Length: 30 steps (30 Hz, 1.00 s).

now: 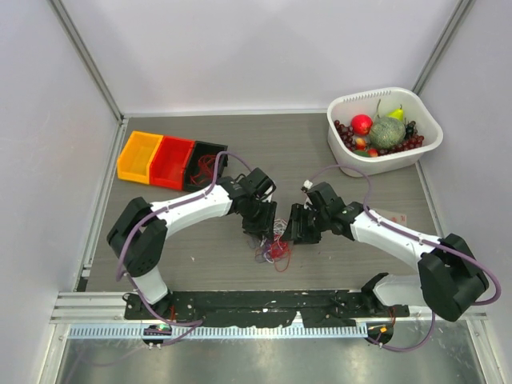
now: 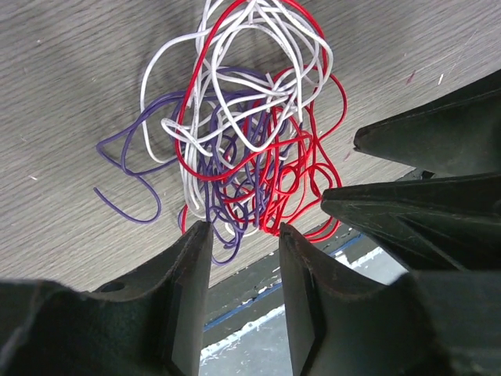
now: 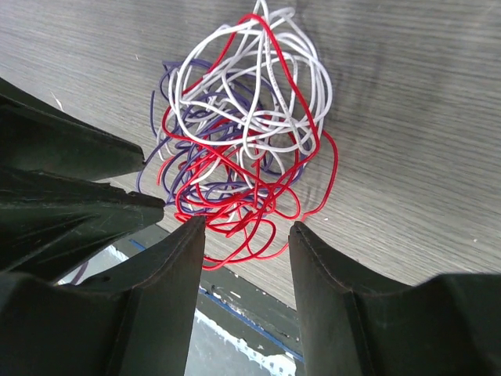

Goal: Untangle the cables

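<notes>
Next, I pinch the purple wire alone (image 2: 233, 252) with my left gripper and lift it clear, because the red and white wires cross it.
The cables (image 1: 276, 250) are a loose tangle of thin red, white and purple wires lying on the grey table near its front edge. In the left wrist view the cables (image 2: 246, 141) lie just beyond the tips of my left gripper (image 2: 243, 231), which is open with nothing between its fingers. In the right wrist view the cables (image 3: 246, 137) lie in front of my right gripper (image 3: 246, 227), also open, and a red loop reaches into the gap at its tips. From above, my left gripper (image 1: 262, 230) and right gripper (image 1: 294, 232) flank the tangle closely, tips nearly meeting.
Orange (image 1: 138, 156), red (image 1: 172, 162) and black (image 1: 206, 164) bins stand in a row at the back left. A white basket (image 1: 428, 120) of fruit sits at the back right. A black rail (image 1: 264, 304) runs along the table's front edge.
</notes>
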{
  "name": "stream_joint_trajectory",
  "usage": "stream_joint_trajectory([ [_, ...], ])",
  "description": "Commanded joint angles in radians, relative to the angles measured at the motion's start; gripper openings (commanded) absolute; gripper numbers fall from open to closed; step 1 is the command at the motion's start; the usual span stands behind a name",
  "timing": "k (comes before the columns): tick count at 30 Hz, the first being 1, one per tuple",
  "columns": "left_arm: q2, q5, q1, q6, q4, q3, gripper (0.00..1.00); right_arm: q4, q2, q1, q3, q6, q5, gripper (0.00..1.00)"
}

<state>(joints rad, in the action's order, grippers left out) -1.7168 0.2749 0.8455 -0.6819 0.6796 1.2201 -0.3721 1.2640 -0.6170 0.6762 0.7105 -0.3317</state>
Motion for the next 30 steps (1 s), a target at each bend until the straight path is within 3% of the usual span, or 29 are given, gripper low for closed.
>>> stream_joint_trajectory([
  [1, 0.062, -0.031, 0.009, -0.025, 0.020, -0.002, 0.46, 0.039, 0.018, -0.026, 0.033, -0.002, -0.021, 0.53],
  [5, 0.129, -0.088, 0.012, -0.034, 0.027, 0.001, 0.61, 0.050, 0.023, -0.047, 0.025, 0.007, -0.017, 0.53],
  [9, 0.161, -0.108, 0.012, -0.041, 0.025, -0.022, 0.64, 0.062, 0.035, -0.062, 0.025, 0.017, -0.013, 0.53],
  [17, 0.063, -0.066, 0.012, -0.024, 0.001, -0.007, 0.38, 0.064, 0.057, -0.069, 0.033, 0.012, -0.006, 0.53],
  [30, 0.003, -0.011, 0.018, -0.015, -0.002, 0.021, 0.22, 0.071, 0.075, -0.072, 0.045, 0.012, -0.009, 0.53],
])
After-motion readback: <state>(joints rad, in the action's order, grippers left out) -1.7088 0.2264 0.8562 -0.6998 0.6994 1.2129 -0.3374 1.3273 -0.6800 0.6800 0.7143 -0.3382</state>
